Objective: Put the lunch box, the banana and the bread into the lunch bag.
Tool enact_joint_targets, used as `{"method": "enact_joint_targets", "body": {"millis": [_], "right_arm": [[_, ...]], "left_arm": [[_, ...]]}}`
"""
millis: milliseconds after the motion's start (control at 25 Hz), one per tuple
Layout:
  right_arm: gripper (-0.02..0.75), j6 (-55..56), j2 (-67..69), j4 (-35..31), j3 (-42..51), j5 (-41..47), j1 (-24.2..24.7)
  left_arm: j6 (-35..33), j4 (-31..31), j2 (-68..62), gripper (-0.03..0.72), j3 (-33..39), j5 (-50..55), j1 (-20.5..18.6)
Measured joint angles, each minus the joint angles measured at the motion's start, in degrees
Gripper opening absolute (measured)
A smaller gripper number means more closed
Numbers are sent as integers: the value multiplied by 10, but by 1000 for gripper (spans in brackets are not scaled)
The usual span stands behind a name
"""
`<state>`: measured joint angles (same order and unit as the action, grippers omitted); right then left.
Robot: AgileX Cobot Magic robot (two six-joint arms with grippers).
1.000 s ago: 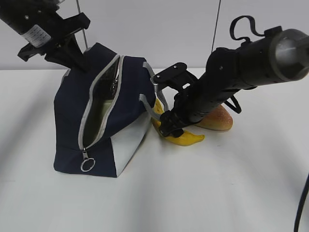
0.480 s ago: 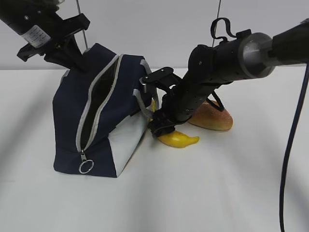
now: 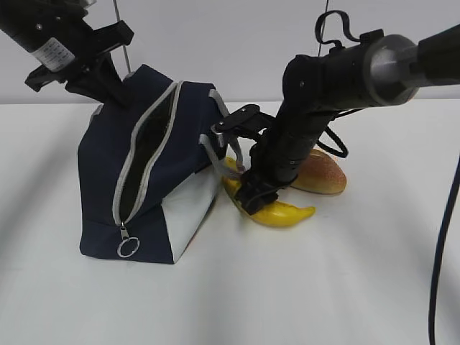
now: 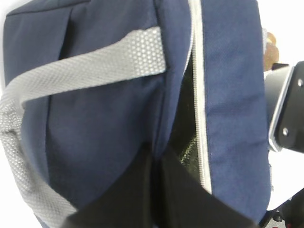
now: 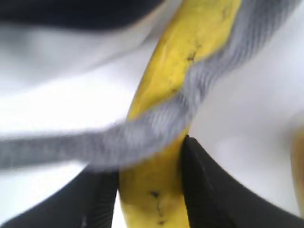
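Observation:
I should use my right gripper to let go of the yellow banana inside the navy lunch bag's open zipper (image 3: 143, 162), up above the ring pull.
The navy lunch bag (image 3: 154, 187) stands on the white table with its grey zipper (image 3: 147, 154) open. My left gripper (image 3: 108, 90) is shut on the bag's upper edge at the back left. In the left wrist view its fingers (image 4: 142, 190) pinch the navy fabric (image 4: 104, 133) beside the opening. My right gripper (image 3: 251, 194) is shut on the yellow banana (image 3: 284, 213), low by the bag's white side panel (image 3: 188, 208). In the right wrist view the banana (image 5: 185, 61) sits between the fingers (image 5: 204, 185), with the grey handle (image 5: 142, 130) across it. The bread (image 3: 323, 176) lies behind. The lunch box is hidden.
The bag's grey handle (image 3: 215, 154) hangs right next to the right gripper and the banana. The zipper's ring pull (image 3: 129, 246) hangs at the bag's front bottom. A cable (image 3: 438, 273) runs down the right edge.
My right arm has swung more upright and the banana in it has shifted a little to the right. The bag and my left gripper have not moved.

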<state>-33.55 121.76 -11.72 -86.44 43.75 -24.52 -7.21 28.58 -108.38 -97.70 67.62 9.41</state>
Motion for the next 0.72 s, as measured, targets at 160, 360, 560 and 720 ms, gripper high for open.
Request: {"method": "enact_joint_targets", "body": {"millis": [160,360,560,720], "right_arm": [[282,20,-19,56,-1,76,0],[281,37,-53,86,-1,153,0],[282,55,-109,112,-1,202,0],[282,84,-164,161,-1,226,0]], "left_arm": [[0,0,0,-3,0,1,0],[0,0,0,-3,0,3,0],[0,0,0,-3,0,3,0],[0,0,0,-3,0,4,0]]}}
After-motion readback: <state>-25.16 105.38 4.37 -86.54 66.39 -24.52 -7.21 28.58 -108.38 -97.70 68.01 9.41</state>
